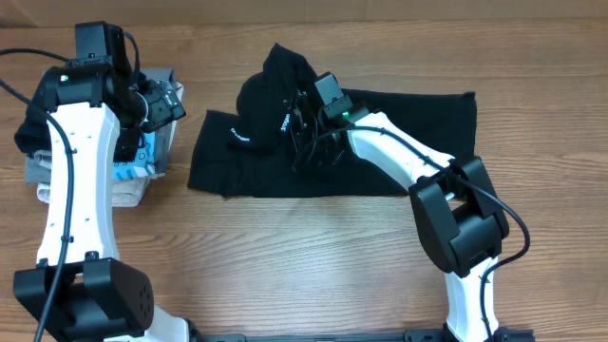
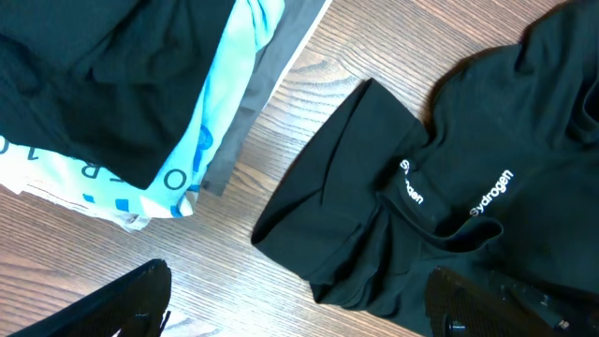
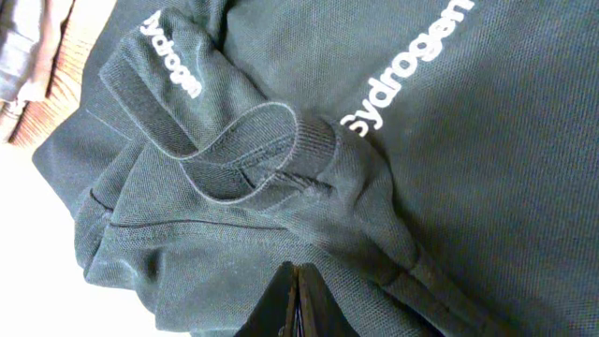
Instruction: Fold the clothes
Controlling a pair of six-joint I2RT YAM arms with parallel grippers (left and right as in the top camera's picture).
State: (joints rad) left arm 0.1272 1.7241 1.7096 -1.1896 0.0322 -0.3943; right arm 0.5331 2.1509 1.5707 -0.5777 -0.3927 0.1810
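Observation:
Next, my right gripper lets go of the ribbed collar over the lower end of the nearest white lettering (image 1: 294, 135) (image 3: 374, 114).
The clothes, a black T-shirt (image 1: 399, 142) with white lettering, lie across the middle of the table, with a sleeve and collar part bunched up at the shirt's upper left (image 1: 275, 81). My right gripper (image 1: 304, 142) rests on that bunched area. In the right wrist view its fingers (image 3: 299, 300) are shut, tips pressed together against the fabric (image 3: 234, 215), and no cloth shows between them. My left gripper (image 1: 171, 100) hangs left of the shirt. Seen from the left wrist, it (image 2: 299, 309) stands wide open with the shirt's left edge (image 2: 374, 215) just ahead, holding nothing.
A stack of folded garments (image 1: 142, 166) sits at the table's left edge, under the left arm. It includes a light-blue-and-white printed piece (image 2: 220, 94), a grey layer and dark cloth (image 2: 84, 75) on top. Bare wood (image 2: 262, 281) separates the stack from the shirt.

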